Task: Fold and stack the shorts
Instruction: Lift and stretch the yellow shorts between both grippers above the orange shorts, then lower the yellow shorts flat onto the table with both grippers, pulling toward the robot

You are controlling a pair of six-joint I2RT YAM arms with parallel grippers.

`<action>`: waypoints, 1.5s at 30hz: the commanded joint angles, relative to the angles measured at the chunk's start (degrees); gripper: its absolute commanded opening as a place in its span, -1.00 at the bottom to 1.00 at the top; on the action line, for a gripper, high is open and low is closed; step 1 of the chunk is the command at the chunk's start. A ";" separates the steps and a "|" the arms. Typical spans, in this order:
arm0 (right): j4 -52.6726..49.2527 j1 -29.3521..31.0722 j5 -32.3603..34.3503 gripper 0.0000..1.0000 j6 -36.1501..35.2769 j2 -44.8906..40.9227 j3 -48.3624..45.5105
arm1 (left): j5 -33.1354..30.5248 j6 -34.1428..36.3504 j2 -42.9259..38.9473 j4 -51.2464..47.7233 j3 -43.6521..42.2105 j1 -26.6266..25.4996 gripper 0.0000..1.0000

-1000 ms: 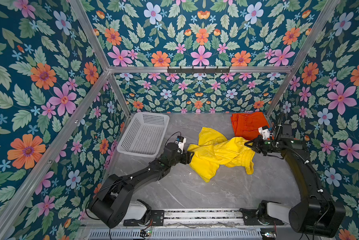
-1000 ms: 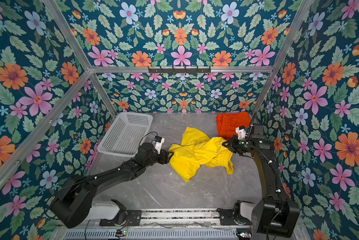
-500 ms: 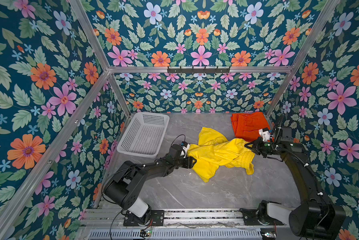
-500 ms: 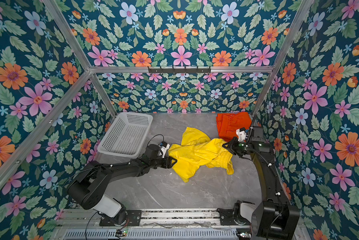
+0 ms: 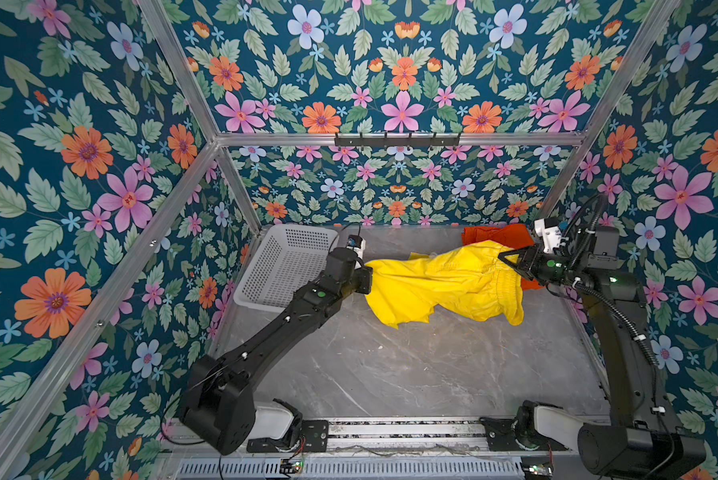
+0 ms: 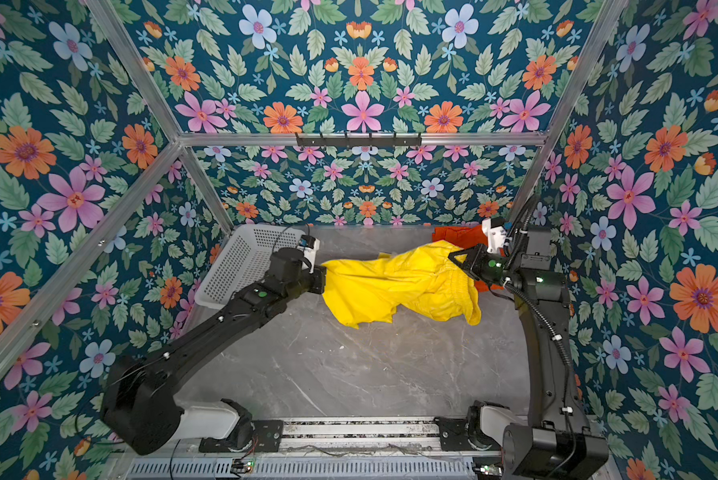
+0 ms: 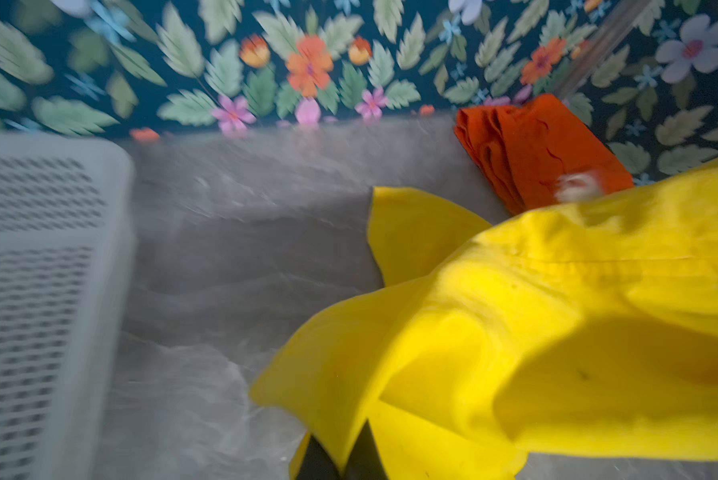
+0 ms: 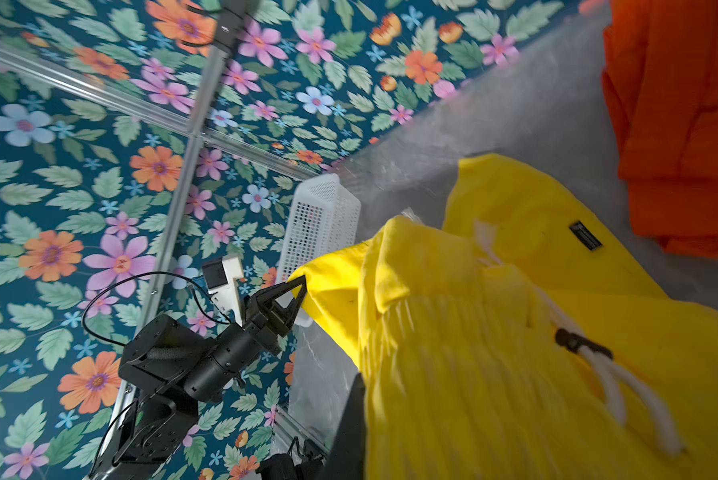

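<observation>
Next, my left gripper lets go of the yellow shorts' leg edge on the bare grey table (image 5: 353, 329) beyond the basket's front corner.
The yellow shorts (image 5: 444, 286) hang stretched between my two grippers above the grey table, in both top views (image 6: 399, 286). My left gripper (image 5: 367, 276) is shut on a leg edge; the left wrist view shows yellow cloth pinched between its dark fingertips (image 7: 343, 457). My right gripper (image 5: 504, 259) is shut on the gathered waistband, and the right wrist view shows one finger (image 8: 355, 424) against the cloth and the pale drawstring (image 8: 615, 382). The orange shorts (image 5: 498, 235) lie folded at the back right corner, partly hidden behind the yellow pair.
A white perforated basket (image 5: 282, 266) stands at the back left, close behind my left wrist. Floral walls enclose the table on three sides. The metal rail (image 5: 390, 430) with both arm bases runs along the front edge.
My left gripper has shut on the yellow shorts' edge. Both arms have risen and the yellow shorts now hang stretched between them instead of lying crumpled on the table.
</observation>
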 commanded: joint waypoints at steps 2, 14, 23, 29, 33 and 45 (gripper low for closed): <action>2.46 0.03 -4.74 -1.00 1.03 0.82 7.11 | -14.96 11.04 -4.59 -13.89 7.09 1.16 -1.00; 7.53 4.39 -14.12 -1.00 6.98 -1.70 6.89 | -29.55 19.65 -13.06 -21.40 16.80 1.34 -1.00; 11.84 9.09 -8.12 -1.00 6.57 14.21 12.40 | -17.80 22.68 -0.73 -11.88 19.58 5.81 -1.00; 3.46 9.32 -8.44 -1.00 1.62 30.76 37.97 | -13.13 26.11 10.02 -9.16 34.98 7.20 -1.00; -1.68 9.32 -8.56 -1.00 -2.20 29.97 40.36 | -10.06 27.43 7.27 -6.86 31.59 7.20 -1.00; 7.83 9.07 -6.57 -1.00 -4.05 7.86 -21.88 | 7.22 12.87 -6.03 3.52 -17.59 4.24 -1.00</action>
